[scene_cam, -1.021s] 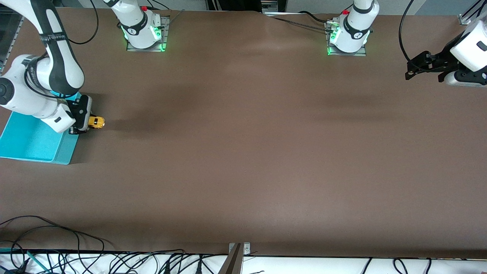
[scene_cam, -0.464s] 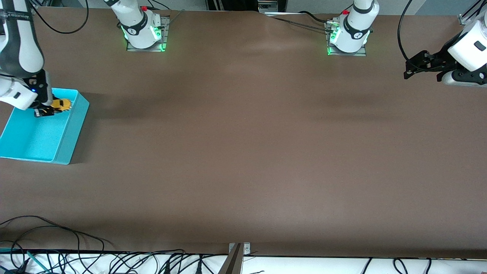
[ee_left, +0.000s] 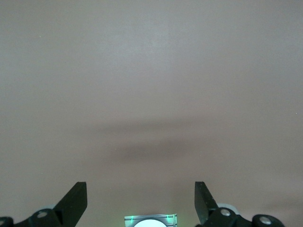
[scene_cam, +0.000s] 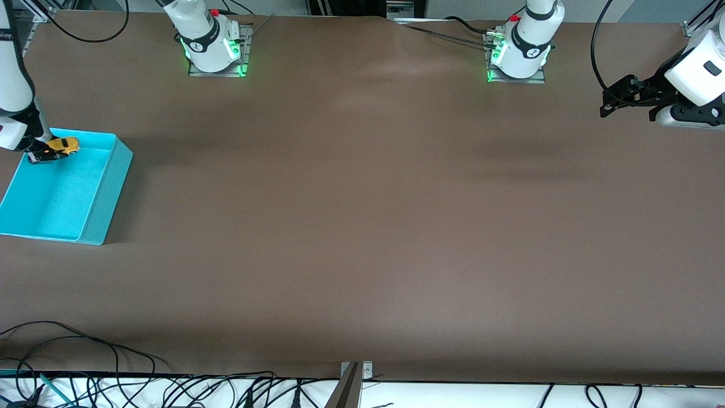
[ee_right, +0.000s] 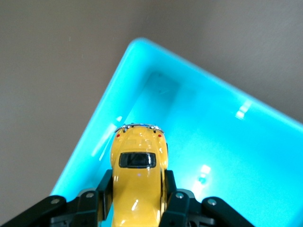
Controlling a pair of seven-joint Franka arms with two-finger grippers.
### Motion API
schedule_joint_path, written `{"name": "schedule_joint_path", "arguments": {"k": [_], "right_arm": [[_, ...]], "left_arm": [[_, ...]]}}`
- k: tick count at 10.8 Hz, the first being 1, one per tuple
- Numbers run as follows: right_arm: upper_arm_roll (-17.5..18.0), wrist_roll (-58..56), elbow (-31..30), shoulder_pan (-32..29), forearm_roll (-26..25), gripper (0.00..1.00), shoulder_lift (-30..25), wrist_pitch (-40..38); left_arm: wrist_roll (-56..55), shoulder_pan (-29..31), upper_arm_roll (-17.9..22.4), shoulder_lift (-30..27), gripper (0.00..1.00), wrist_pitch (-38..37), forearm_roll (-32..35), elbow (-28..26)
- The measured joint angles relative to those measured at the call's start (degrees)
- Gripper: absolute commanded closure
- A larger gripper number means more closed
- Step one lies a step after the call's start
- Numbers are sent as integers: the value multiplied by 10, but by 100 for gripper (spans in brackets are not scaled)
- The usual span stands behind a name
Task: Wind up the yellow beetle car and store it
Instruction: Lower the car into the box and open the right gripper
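My right gripper is going to put the yellow beetle car down on the turquoise bin's bottom near its end (scene_cam: 79,170) closest to my base.
The yellow beetle car (scene_cam: 63,145) (ee_right: 138,170) is a small rounded toy with a dark window. My right gripper (scene_cam: 46,153) (ee_right: 137,189) is shut on its sides and holds it in the air over the corner of the turquoise bin (scene_cam: 96,209) (ee_right: 227,142) that lies farthest from the front camera. Nothing lies on the bin's floor as far as it shows. My left gripper (scene_cam: 628,102) (ee_left: 141,203) hangs open and holds nothing, over the bare table at the left arm's end, where that arm waits.
The brown table (scene_cam: 362,226) spreads wide between the arms. The two arm bases (scene_cam: 212,48) (scene_cam: 518,54) stand along its edge farthest from the front camera. Loose cables (scene_cam: 113,385) lie past the edge nearest to that camera.
My right gripper has carried the car from beside the bin, over its wall, and now holds it above the bin's corner. The left arm has barely moved.
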Motion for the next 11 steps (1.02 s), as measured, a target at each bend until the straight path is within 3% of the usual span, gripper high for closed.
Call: {"name": "schedule_joint_path", "arguments": {"k": [3, 8, 9, 11], "right_arm": [[0, -40, 38, -22, 0, 100, 75, 36], [5, -40, 42, -23, 0, 100, 126, 82], [5, -40, 42, -25, 0, 88, 136, 90], [5, -40, 43, -30, 1, 0, 146, 98]], "left_arm": [[0, -1, -1, 0, 0, 0, 0, 0], [0, -1, -1, 0, 0, 0, 0, 0], [0, -1, -1, 0, 0, -1, 0, 0], [0, -1, -1, 0, 0, -1, 0, 0]]}}
